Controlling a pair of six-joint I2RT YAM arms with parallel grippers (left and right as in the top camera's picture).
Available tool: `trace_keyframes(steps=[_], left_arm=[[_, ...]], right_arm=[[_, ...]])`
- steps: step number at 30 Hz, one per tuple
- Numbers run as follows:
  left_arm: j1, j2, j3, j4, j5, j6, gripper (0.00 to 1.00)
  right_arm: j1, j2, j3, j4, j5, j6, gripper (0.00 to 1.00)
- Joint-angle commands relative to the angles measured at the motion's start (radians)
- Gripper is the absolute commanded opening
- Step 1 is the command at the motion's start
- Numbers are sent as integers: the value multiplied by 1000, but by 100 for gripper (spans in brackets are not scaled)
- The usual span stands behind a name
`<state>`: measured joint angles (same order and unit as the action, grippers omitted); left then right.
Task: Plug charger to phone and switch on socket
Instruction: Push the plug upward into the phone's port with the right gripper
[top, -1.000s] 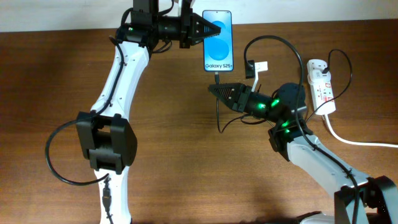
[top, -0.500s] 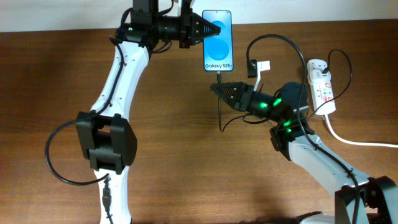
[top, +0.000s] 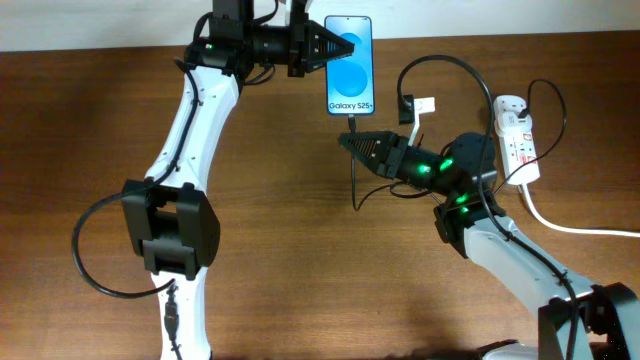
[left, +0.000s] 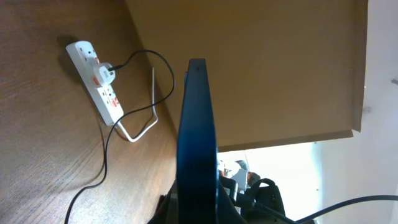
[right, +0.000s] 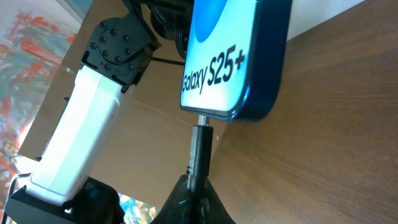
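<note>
Next, my left gripper releases the phone on the bare table (top: 280, 163) between the gripper's white arm and the charger cable. The phone is now held up in the air, well above the table.
The phone (top: 351, 65) with its blue "Galaxy S25+" screen is held up in the air, well above the table. My left gripper (top: 333, 47) is shut on its left side; in the left wrist view I see the phone edge-on (left: 198, 143). My right gripper (top: 346, 141) is shut on the charger plug (right: 200, 152), whose tip meets the phone's bottom edge (right: 233, 62). The thin black charger cable (top: 354, 180) hangs below the plug. The white socket (top: 517, 137) lies at the right, with a plug in it; it also shows in the left wrist view (left: 96, 81).
A thick white cord (top: 570, 228) runs from the socket to the right edge. A white piece of my right wrist's camera mount sits between phone and socket. A black cable loops over it (top: 440, 65). The left arm's black cable loops at the left (top: 95, 250).
My right gripper has moved slightly right and toward the phone with the charger plug. The left arm and phone have not moved.
</note>
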<state>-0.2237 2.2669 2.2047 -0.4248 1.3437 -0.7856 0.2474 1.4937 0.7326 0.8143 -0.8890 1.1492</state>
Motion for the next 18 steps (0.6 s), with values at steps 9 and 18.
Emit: trace_keyframes(steps=[9, 18], left_arm=[[-50, -6, 14, 1, 55, 39, 0], [-31, -6, 14, 1, 55, 39, 0]], right_arm=[[-6, 2, 42, 21, 93, -11, 4], [-6, 2, 46, 13, 106, -11, 6]])
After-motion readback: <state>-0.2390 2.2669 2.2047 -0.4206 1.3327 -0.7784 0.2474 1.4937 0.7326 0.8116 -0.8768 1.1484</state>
